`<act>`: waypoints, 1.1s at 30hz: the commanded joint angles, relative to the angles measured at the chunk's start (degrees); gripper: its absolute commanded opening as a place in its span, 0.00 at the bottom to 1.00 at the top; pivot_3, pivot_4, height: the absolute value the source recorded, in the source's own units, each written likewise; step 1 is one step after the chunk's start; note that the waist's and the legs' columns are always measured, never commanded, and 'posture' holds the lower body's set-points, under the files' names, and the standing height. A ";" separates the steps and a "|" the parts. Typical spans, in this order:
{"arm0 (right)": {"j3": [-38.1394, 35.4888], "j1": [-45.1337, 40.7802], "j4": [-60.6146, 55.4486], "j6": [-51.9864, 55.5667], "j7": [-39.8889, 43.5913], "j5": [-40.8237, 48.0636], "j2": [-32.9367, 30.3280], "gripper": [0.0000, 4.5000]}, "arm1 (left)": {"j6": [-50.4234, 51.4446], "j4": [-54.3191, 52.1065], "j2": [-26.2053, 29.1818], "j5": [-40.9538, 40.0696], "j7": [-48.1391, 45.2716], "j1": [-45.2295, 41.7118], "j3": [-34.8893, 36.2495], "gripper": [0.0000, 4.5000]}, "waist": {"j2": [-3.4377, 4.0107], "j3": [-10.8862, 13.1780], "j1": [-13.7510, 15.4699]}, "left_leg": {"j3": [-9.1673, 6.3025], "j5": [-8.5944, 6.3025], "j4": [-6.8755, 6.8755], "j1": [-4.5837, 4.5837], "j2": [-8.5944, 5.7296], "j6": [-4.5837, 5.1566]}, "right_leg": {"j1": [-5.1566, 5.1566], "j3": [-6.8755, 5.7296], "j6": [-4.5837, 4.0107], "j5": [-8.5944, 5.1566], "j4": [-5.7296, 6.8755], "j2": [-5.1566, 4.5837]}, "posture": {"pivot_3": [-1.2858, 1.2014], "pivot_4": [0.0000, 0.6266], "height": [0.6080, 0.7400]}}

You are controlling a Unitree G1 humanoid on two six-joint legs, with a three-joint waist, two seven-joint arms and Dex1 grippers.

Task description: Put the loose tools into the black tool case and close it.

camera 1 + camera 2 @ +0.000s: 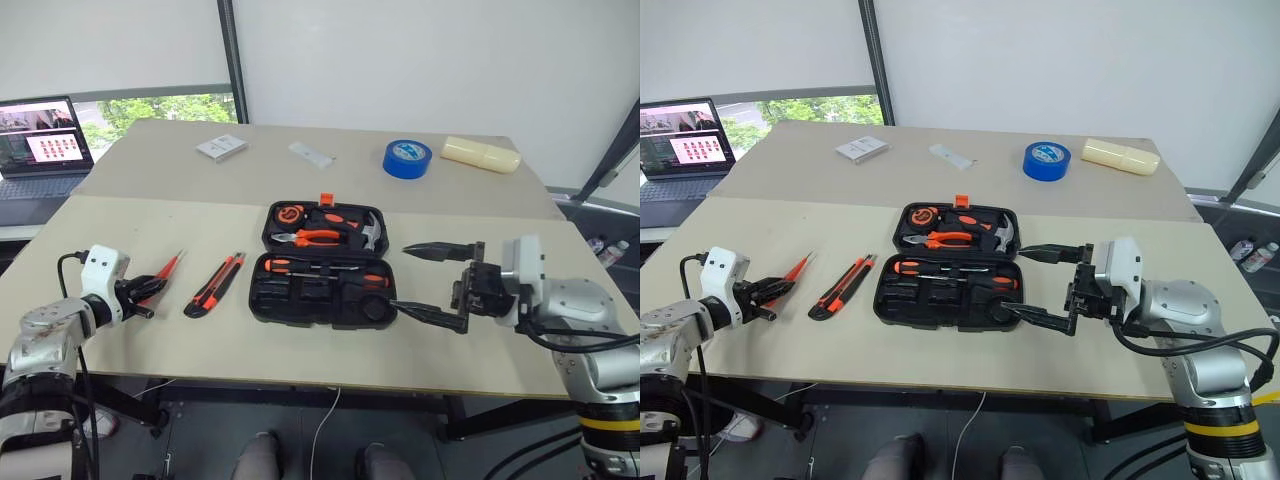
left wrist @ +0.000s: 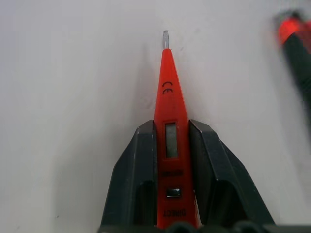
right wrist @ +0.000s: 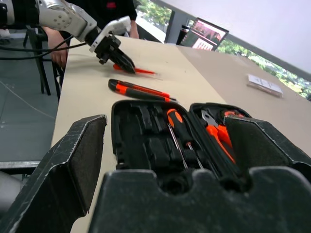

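The slim orange tester screwdriver will leave my left gripper beside the screwdriver shafts (image 1: 305,284) in the black tool case's near half.
The black tool case (image 1: 300,298) lies open at the table's middle, with pliers, a hammer and a black-and-orange screwdriver (image 1: 318,267) in its slots. A round black item (image 1: 375,308) sits in its near right corner. My left gripper (image 1: 148,292) is at the table's left, shut on the slim orange tester screwdriver (image 2: 167,87), which lies on the table; both fingers (image 2: 131,184) press its sides. The orange-and-black utility knife (image 1: 215,285) lies between it and the case. My right gripper (image 1: 398,277) is level and open wide at the case's right edge, holding nothing.
On the far half of the table are a blue tape roll (image 1: 407,158), a cream oblong block (image 1: 481,153), a white box (image 1: 221,147) and a small white strip (image 1: 312,153). A laptop (image 1: 40,140) stands on a desk at the far left.
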 commanded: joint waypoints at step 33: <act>-4.72 2.61 -3.27 5.16 -1.13 1.67 -5.26 1.00 | -30.26 12.36 -11.45 30.63 -21.11 -29.08 -35.72 0.11 | -0.10 0.02 -0.28 | -0.12 0.24 0.33 0.09 -0.01 0.45 | 0.41 0.13 0.31 -0.01 -0.06 0.13 | 0.52 0.24 1.00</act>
